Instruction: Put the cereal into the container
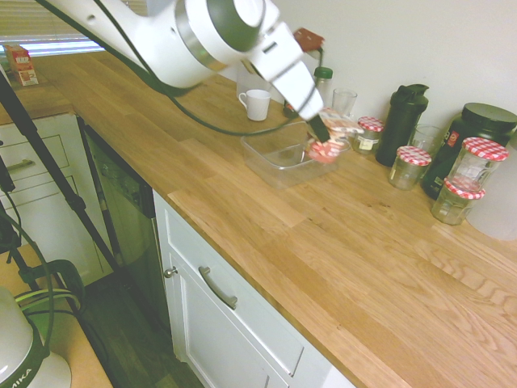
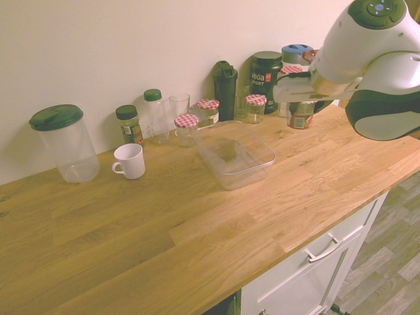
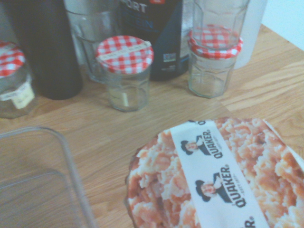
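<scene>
Next, I let go of the cereal cup on the bottom of the clear rectangular container (image 1: pixel 297 158), close to its middle. The cup now hangs tilted above the counter beside the container, not yet over it.
The cereal cup (image 1: pixel 328 149), with red-and-white sides, hangs tilted in the air with my gripper (image 1: pixel 323 137) shut on it. It is just beside, and not yet over, the clear rectangular container (image 1: pixel 277 158), which stands empty on the wooden counter. From the other side, the cereal cup (image 2: pixel 300 117) hangs under my gripper (image 2: pixel 300 105), to the right of the container (image 2: pixel 234 155) and above the counter. In the wrist view, the cup's lid (image 3: pixel 213 180) shows brown cereal and a Quaker band, and the container's rounded corner (image 3: pixel 42 175) lies beside it.
Glass jars with red-checked lids (image 1: pixel 412 166) (image 1: pixel 478 162) stand along the wall beyond the cup, with a black bottle (image 1: pixel 404 113) and a dark tub (image 1: pixel 477 129). A white mug (image 1: pixel 257 103) sits behind the container. A large clear canister with a green lid (image 2: pixel 64 141) stands further along.
</scene>
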